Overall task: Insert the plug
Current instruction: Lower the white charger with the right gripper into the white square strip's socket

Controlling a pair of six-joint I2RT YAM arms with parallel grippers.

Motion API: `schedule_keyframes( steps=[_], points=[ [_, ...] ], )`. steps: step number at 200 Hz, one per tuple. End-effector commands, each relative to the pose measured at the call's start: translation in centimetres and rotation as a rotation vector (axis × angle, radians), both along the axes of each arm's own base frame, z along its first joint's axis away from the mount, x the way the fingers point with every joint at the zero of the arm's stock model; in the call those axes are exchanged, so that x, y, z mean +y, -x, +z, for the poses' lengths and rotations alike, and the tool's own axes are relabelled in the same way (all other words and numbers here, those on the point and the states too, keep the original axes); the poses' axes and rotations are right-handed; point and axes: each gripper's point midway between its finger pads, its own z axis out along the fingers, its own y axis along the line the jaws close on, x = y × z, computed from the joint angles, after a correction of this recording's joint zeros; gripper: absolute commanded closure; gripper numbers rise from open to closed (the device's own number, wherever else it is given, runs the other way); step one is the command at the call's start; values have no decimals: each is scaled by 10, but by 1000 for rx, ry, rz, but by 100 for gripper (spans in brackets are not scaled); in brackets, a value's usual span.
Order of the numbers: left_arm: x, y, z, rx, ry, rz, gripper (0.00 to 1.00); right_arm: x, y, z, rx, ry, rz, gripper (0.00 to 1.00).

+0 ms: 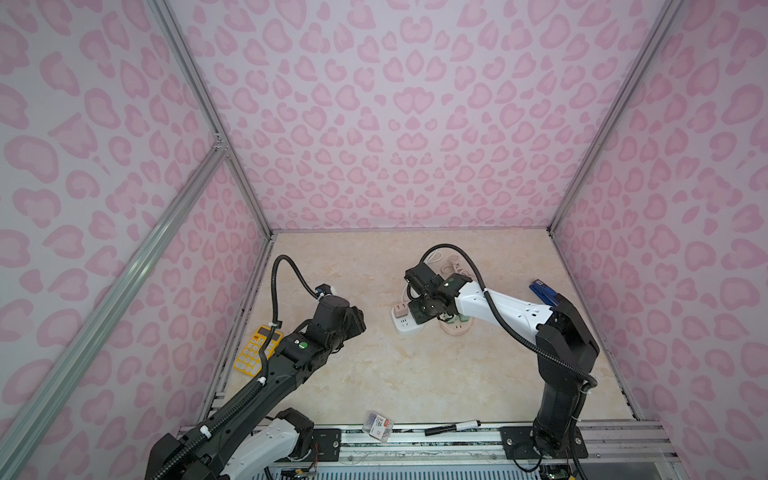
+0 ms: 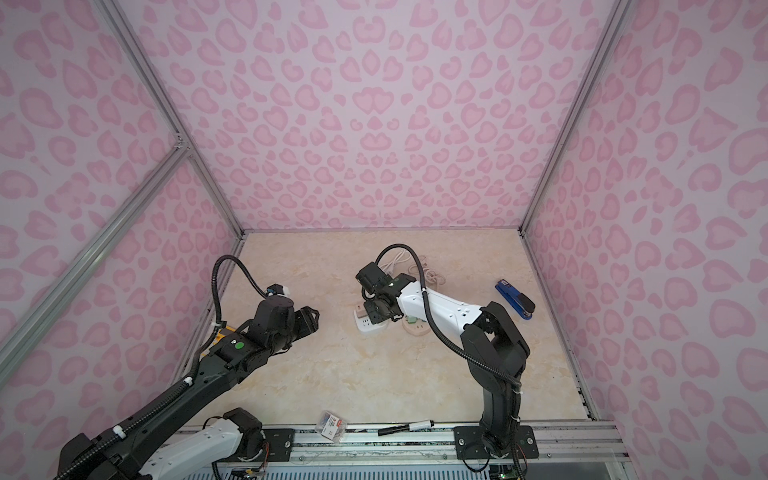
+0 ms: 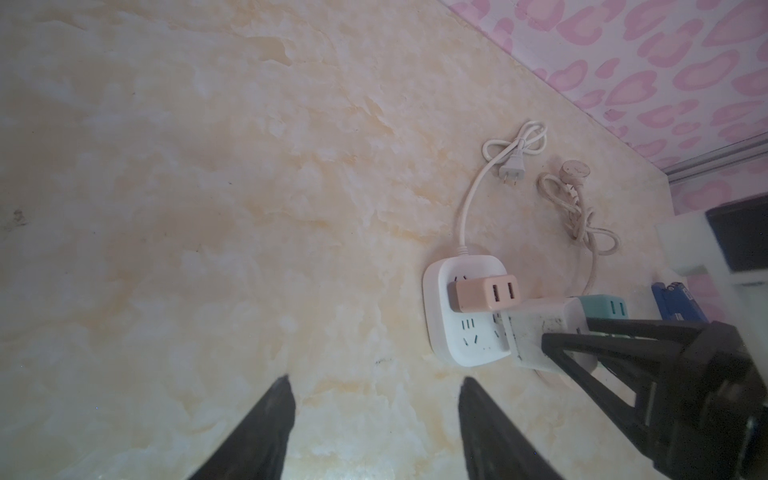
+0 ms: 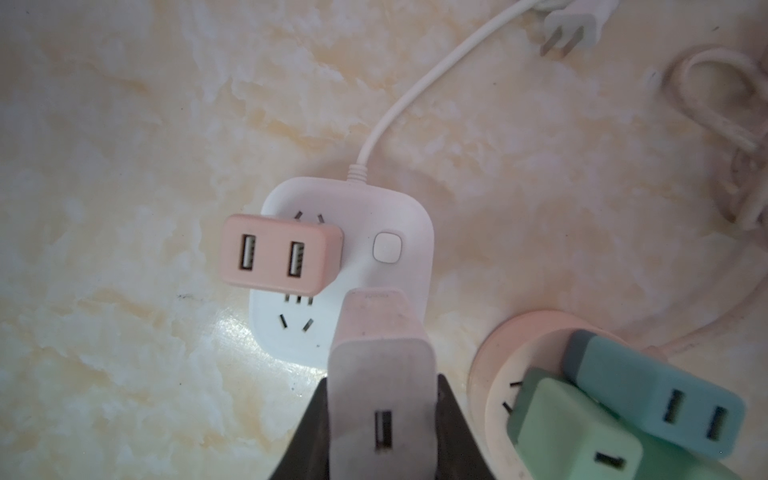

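My right gripper needs to set the white USB charger plug down on the white power strip [image 1: 419,319] [image 4: 379,321] beside the pink two-port adapter and let it go. The plug now hangs over the strip's near corner.
My right gripper [image 4: 382,380] is shut on a white USB charger plug [image 4: 380,357], one black finger on each side of it. The plug hangs over the near corner of the square white power strip [image 4: 390,208]; its prongs are hidden, so I cannot tell whether they touch a socket. A pink two-port adapter [image 4: 278,253] sits in the strip's other side. In the left wrist view the plug [image 3: 536,332] overlaps the strip's [image 3: 440,332] edge. My left gripper [image 3: 376,380] is open and empty above bare table, left of the strip [image 1: 405,328].
A round pink socket [image 4: 498,345] beside the strip holds a green adapter [image 4: 569,432] and a teal adapter [image 4: 648,395]. Loose cords [image 3: 577,208] lie behind. A yellow calculator [image 1: 255,349] lies far left, a blue stapler [image 1: 544,291] far right, and a marker [image 1: 453,427] and small packet [image 1: 377,426] lie at the front edge.
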Motion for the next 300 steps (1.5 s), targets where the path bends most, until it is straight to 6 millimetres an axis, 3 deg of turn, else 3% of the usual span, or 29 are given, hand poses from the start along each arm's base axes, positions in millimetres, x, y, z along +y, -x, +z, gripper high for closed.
schedule_keyframes(
  steps=[1,113,151,165,213,254,300],
  points=[
    [-1,-2,3,-22,14,5,34,-6,7,-15,42,46,10,100],
    [-3,-6,-1,-20,10,1,34,-10,11,-29,98,118,21,100],
    [-4,-7,-6,-7,8,1,34,-19,28,-68,151,156,-33,100],
    [-5,-8,-5,-9,9,-1,34,-21,32,-73,141,171,-47,100],
    [-13,-13,-5,5,18,-23,34,-19,24,-57,109,186,-69,100],
    [-16,-13,-2,0,30,-35,33,-32,11,-35,50,203,-163,100],
    [-16,-11,-3,3,24,-44,33,-25,12,-27,52,132,-244,100]
  ],
)
